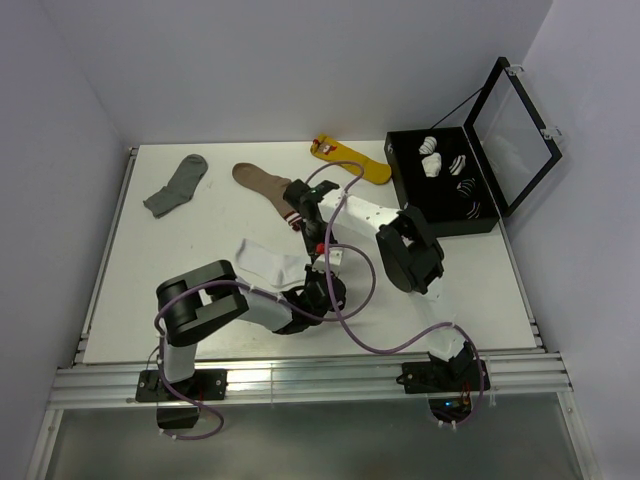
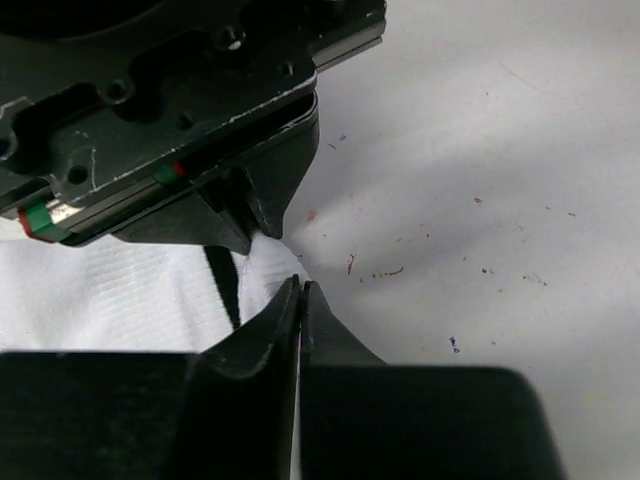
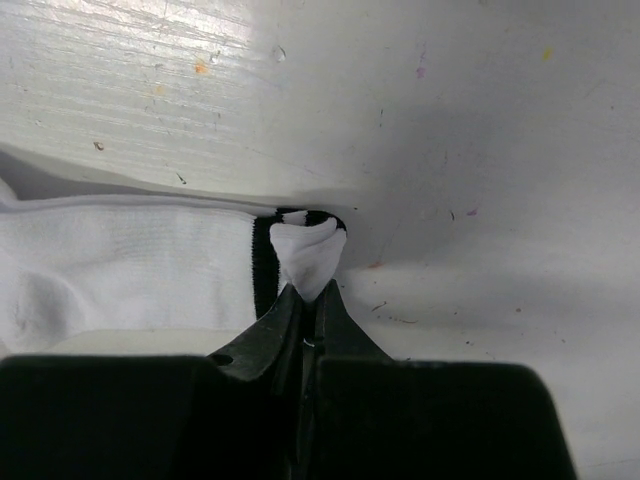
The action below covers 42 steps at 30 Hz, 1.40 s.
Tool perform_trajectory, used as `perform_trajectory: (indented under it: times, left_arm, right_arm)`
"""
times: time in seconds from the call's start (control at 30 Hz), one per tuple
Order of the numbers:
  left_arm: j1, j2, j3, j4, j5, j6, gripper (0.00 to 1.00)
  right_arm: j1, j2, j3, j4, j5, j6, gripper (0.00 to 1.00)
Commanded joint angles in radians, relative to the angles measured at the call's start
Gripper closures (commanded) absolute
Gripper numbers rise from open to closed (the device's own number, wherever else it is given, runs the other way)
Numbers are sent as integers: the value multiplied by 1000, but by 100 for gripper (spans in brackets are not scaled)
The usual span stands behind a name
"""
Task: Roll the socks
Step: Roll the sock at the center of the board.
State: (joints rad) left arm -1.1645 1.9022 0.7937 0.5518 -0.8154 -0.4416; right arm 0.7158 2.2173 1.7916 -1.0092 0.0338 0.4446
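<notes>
My right gripper is pinching only the white fold at the end of the cuff. Next, I open it and grab the cuff by the dark stripe [image 3: 265, 268] before rolling.
The socks [image 1: 265, 262] lie flat in the middle of the table, white, with a dark stripe near the cuff [image 2: 222, 285]. My right gripper [image 3: 310, 290] is shut on a pinched fold of the white cuff [image 3: 310, 250] and comes down onto it from above [image 1: 318, 252]. My left gripper [image 2: 300, 285] sits at the same cuff end, just in front of the right one's fingertips [image 2: 262, 225]. Its jaws are pressed together over the cuff edge, with a thin pale strip between them. From overhead the left gripper [image 1: 324, 288] is at the socks' right end.
An open black box [image 1: 400, 170] at the back right holds rolled socks [image 1: 447, 165], its lid [image 1: 515, 130] propped up. A yellow sock [image 1: 350, 160], a brown sock [image 1: 268, 185] and a grey sock [image 1: 178, 185] lie along the back. A purple cable [image 1: 370, 330] loops over the near table.
</notes>
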Motion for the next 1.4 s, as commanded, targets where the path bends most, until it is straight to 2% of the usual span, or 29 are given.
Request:
perform_trajectory:
  times: [0.0,0.17,0.4,0.53,0.7,0.77,1.0,1.2,1.27,1.37]
  left_arm:
    - [-3,41,13,-113,-24,-39,100]
    - [3,-18,-43,-79,-28,-66,100]
    - [127,-144,-166,-56,111,-227,100]
    - [178,-206,-217,-44,192,-320,100]
    - [245,-236,-264,-21,308,-433,100]
    - [261,-236,-272,-15,344,-448,100]
    - [295,-207,-261,3,398,-456,100]
    - [318,-190,-260,20,455,-465,100]
    - [330,-184,-258,20,481,-468,100]
    - [344,-173,-252,27,513,-470,100]
  right_arm:
    - [-12,-53,-20,21,-29,-9,100]
    - [-39,-137,-132,147,-144,11,100]
    - [-85,-290,-294,374,-282,80,91]
    - [-110,-379,-391,506,-299,115,88]
    - [-141,-484,-489,639,-333,158,75]
    - [-151,-498,-526,684,-350,167,69]
    - [-156,-476,-593,741,-374,184,67]
    - [-191,-507,-740,946,-439,250,61]
    - [-196,-499,-770,1006,-454,264,57]
    - [-199,-469,-813,1095,-485,276,55]
